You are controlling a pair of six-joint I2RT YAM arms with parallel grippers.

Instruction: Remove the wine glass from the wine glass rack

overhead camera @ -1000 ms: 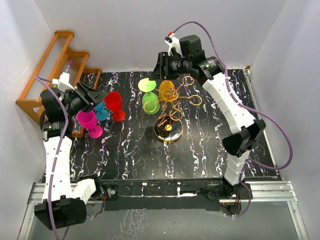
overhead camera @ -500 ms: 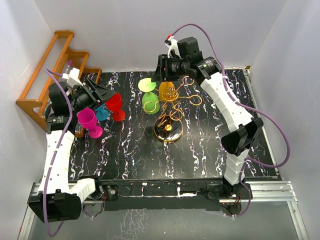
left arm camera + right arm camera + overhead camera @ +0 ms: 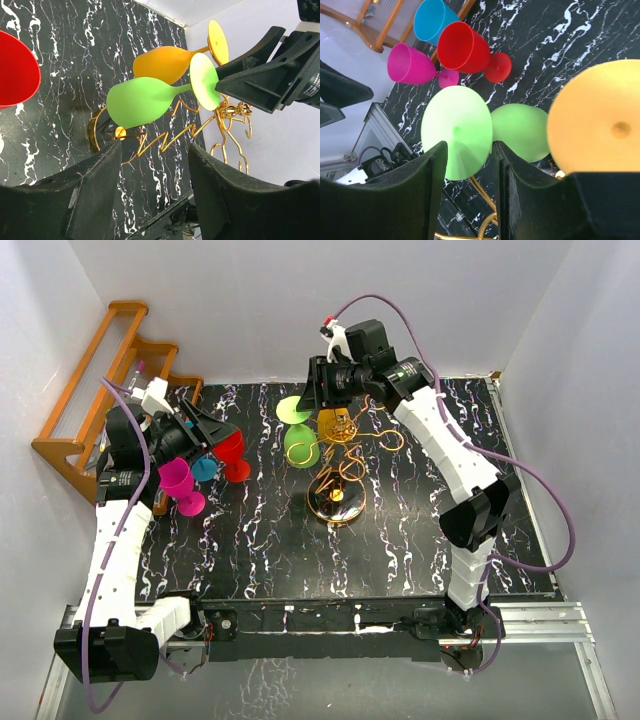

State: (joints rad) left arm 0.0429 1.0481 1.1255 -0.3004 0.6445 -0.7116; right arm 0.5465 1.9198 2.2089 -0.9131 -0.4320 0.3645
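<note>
Next, I close my left gripper on the edge of the green wine glass's foot (image 3: pixel 281 413) (image 3: pixel 207 104), on the side of the foot facing toward the red glass.
The gold wire rack (image 3: pixel 345 455) stands mid-table on its ring base. A green wine glass (image 3: pixel 299 443) and an orange wine glass (image 3: pixel 333 419) hang from its arms, feet tilted to the far left. My right gripper (image 3: pixel 316 392) is open, its fingertips on either side of the near edge of the green glass's foot (image 3: pixel 457 130), with no grip on it. The green bowl (image 3: pixel 522 131) and the orange foot (image 3: pixel 597 117) lie beyond the right finger. My left gripper (image 3: pixel 213 430) is open and empty, beside a red glass (image 3: pixel 231 449). It faces the rack (image 3: pixel 200 130) and the green glass (image 3: pixel 140 102).
A red glass (image 3: pixel 465 47), a magenta glass (image 3: pixel 178 483) and a blue glass (image 3: pixel 205 467) stand together at the table's left. A stepped wooden shelf (image 3: pixel 105 380) leans at the far left corner. White walls close in the table on three sides.
My right gripper has come down a little at the green glass's foot. My left arm has swung its gripper right, toward the red glass.
</note>
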